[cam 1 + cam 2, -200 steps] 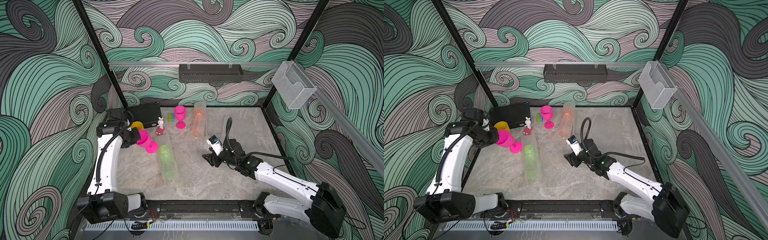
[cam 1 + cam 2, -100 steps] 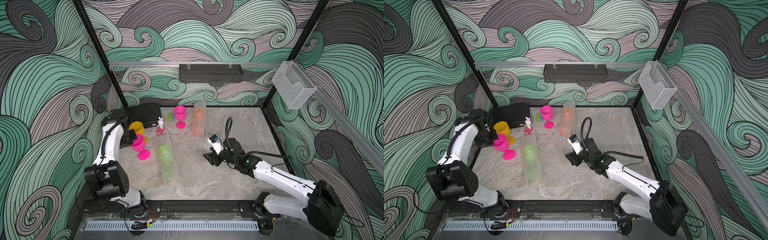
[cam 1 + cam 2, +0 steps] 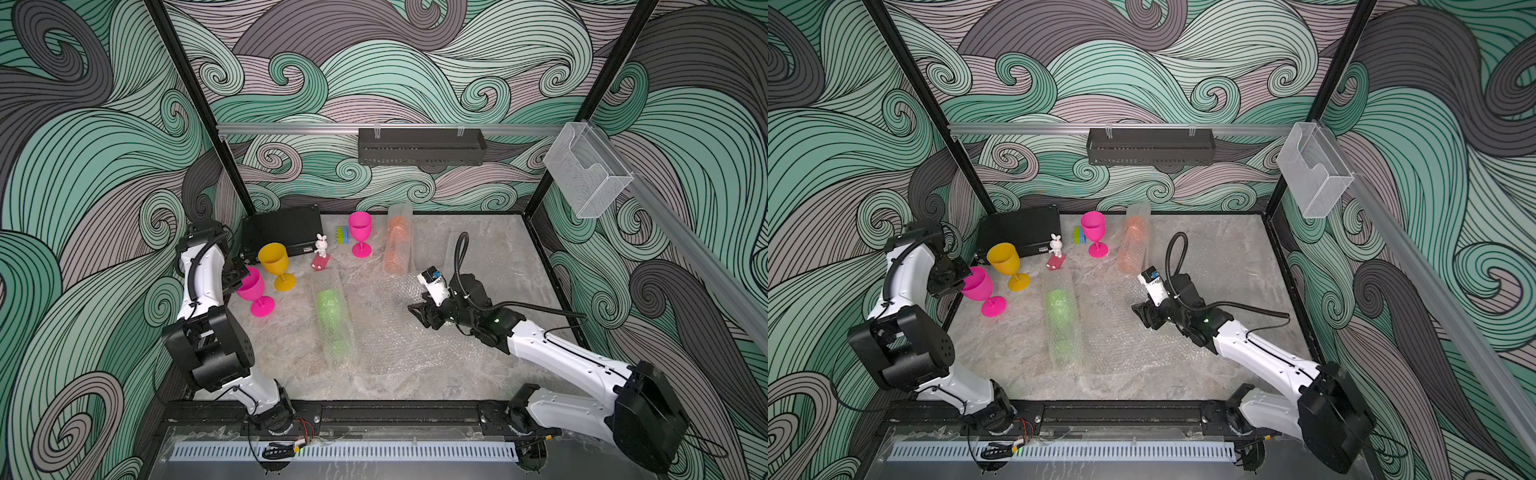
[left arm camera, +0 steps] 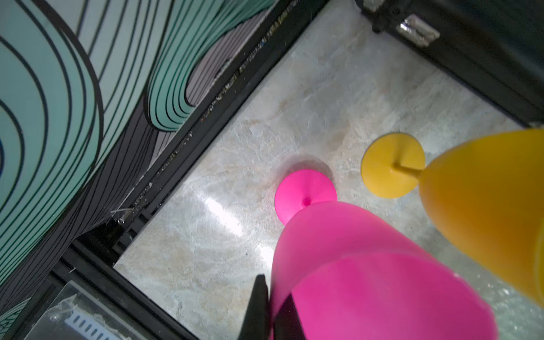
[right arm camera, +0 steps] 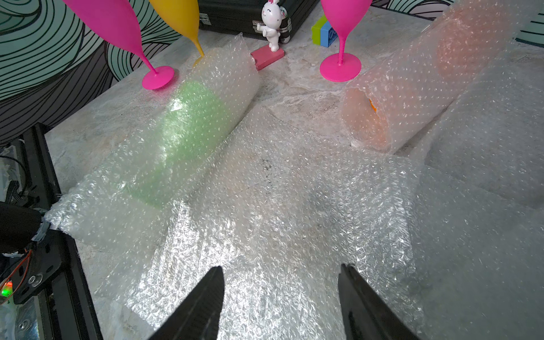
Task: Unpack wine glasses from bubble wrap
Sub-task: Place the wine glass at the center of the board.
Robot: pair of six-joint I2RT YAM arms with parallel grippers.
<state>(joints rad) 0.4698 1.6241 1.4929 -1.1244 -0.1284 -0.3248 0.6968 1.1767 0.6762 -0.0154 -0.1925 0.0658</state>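
Note:
Next, I release the hot pink wine glass from my left gripper on the table point(image 3: 264, 296) point(image 4: 313, 162), setting it free close beside the foot of the yellow wine glass.
My left gripper point(image 3: 237, 279) point(image 4: 272, 290) is shut on the rim of a hot pink wine glass point(image 3: 251, 286) point(image 4: 368, 279). That glass hangs foot down just above the table's left edge, next to the upright yellow wine glass point(image 3: 274, 259) point(image 4: 485, 200). A second pink glass point(image 3: 360, 226) stands at the back. A lime green glass lies inside a bubble wrap tube point(image 3: 332, 316) point(image 5: 188, 126), an orange one inside another tube point(image 3: 397, 245) point(image 5: 412, 82). My right gripper point(image 3: 419, 311) point(image 5: 281, 268) hangs open just over a flattened bubble wrap sheet point(image 3: 399, 332) point(image 5: 294, 206), holding nothing.
A black case point(image 3: 282, 228), a white rabbit figure point(image 3: 321, 245) and a green-blue block point(image 3: 343, 235) sit at the back left. The left wall and frame rail point(image 4: 176, 141) run close beside my left gripper. A clear box point(image 3: 586, 174) hangs on the right wall.
My left arm has turned the pink glass from tilted to upright, carried it left and down beside the yellow glass. The right arm has barely moved.

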